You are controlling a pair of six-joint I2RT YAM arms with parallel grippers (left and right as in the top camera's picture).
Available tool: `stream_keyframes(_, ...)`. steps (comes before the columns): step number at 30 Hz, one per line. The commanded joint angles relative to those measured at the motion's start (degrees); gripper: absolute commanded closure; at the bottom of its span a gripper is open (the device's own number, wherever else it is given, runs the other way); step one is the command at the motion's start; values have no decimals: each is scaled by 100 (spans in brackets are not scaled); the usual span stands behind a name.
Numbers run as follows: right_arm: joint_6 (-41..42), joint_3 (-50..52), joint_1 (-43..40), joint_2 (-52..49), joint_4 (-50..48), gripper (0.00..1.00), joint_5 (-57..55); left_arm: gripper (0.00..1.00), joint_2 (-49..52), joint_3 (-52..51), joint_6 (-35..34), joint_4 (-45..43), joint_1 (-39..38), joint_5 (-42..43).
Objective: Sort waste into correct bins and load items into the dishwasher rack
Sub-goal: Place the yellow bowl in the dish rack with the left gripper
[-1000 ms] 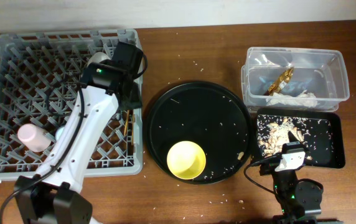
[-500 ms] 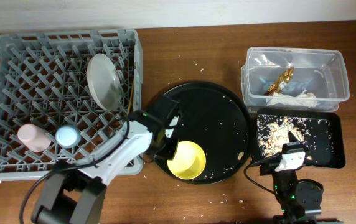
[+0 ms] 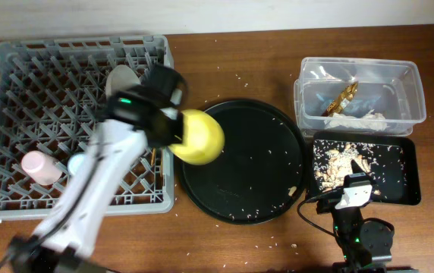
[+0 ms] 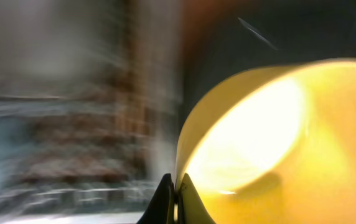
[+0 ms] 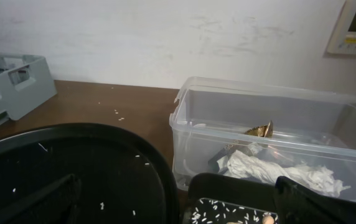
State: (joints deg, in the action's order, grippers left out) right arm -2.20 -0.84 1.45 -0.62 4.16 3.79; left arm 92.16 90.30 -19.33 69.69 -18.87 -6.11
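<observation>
Next, my left gripper lets go of the yellow bowl in the grey dishwasher rack [image 3: 72,114] behind the blue cup, next to the pale plate.
My left gripper [image 4: 177,200] is shut on the rim of the yellow bowl [image 3: 198,137]. It holds the bowl tilted in the air between the grey dishwasher rack [image 3: 20,68] and the round black tray [image 3: 262,174]. The left wrist view is blurred apart from the bowl [image 4: 277,143]. In the rack stand the pale plate [image 3: 118,78], a pink cup [image 3: 36,167] and a blue cup [image 3: 73,162], the blue one partly behind my arm. Chopsticks [image 3: 154,155] lie at its right edge. My right gripper [image 5: 178,205] is open and empty near the table's front right.
A clear tub [image 3: 416,91] at the back right holds a brown-gold wrapper [image 3: 344,97] and a white napkin [image 3: 357,119]. In front of it a shallow black tray [image 3: 408,173] holds food scraps [image 3: 346,161] and rice. Rice grains dot the round tray and the table.
My left gripper left the rack, came down on the bowl in the round tray, shut on its rim and lifted it back toward the rack. The right arm has not moved.
</observation>
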Motion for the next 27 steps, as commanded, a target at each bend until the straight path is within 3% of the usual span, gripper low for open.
stream_keyframes(1, -39, 52, -35, 42, -13, 2, 28, 100, -339, 376, -1099, 192, 750, -3340)
stream_keyframes(3, -39, 52, -35, 42, -13, 2, 31, 100, -319, 358, -1128, 70, 1139, -3849)
stream_keyframes(10, -39, 52, -35, 42, -13, 1, 28, 100, 133, 348, -1126, -382, 2308, -3956)
stream_keyframes(21, -39, 52, -35, 42, -13, 2, 31, 100, 1644, 348, -1119, -1460, 2404, -5954)
stream_keyframes(27, -39, 52, -35, 42, -13, 2, 28, 100, 2417, 348, -1058, -1631, 2404, -6175)
